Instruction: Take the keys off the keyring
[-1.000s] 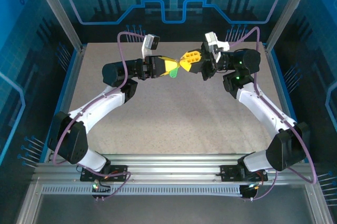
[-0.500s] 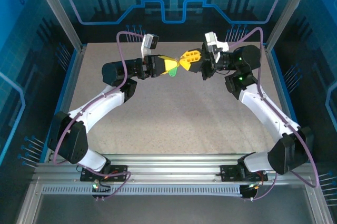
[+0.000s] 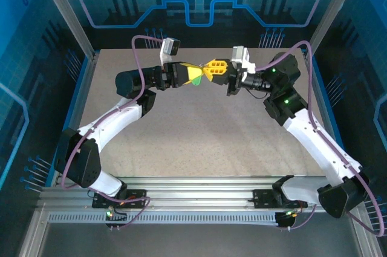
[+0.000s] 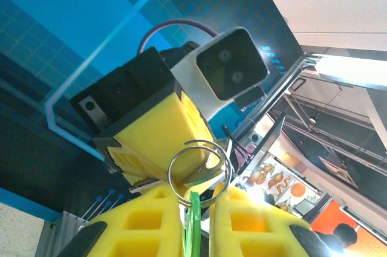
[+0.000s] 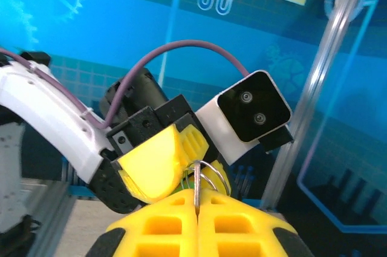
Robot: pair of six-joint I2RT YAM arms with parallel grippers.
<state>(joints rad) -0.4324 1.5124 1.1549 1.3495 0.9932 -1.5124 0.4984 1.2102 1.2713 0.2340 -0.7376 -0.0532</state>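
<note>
I am pinching the green key with my left gripper while the steel keyring loops free past my fingers, so I should release the key and grip the ring itself point(image 4: 199, 172).
Both grippers meet in mid-air over the back of the table. The left gripper point(image 3: 198, 75) point(image 4: 196, 193) has its yellow fingers drawn in on a green key point(image 4: 194, 221) point(image 3: 197, 83), which stands edge-on between them with a thin gap on its right side. The steel keyring point(image 4: 170, 172) point(image 5: 224, 179) loops just past the fingertips. Facing it, the right gripper point(image 3: 213, 68) point(image 5: 197, 193) is shut on a silver key point(image 5: 197, 178) that is seen edge-on and threaded on the ring. The two pairs of fingertips nearly touch.
The speckled table point(image 3: 199, 142) lies well below the grippers. Metal frame posts point(image 3: 320, 24) and blue side panels close in the back and sides. Purple cables point(image 3: 140, 48) arch over each wrist.
The right arm has swung its elbow outward and straightened, and its gripper has shifted slightly left. The left jaws have narrowed round the green key. The left arm has barely moved.
</note>
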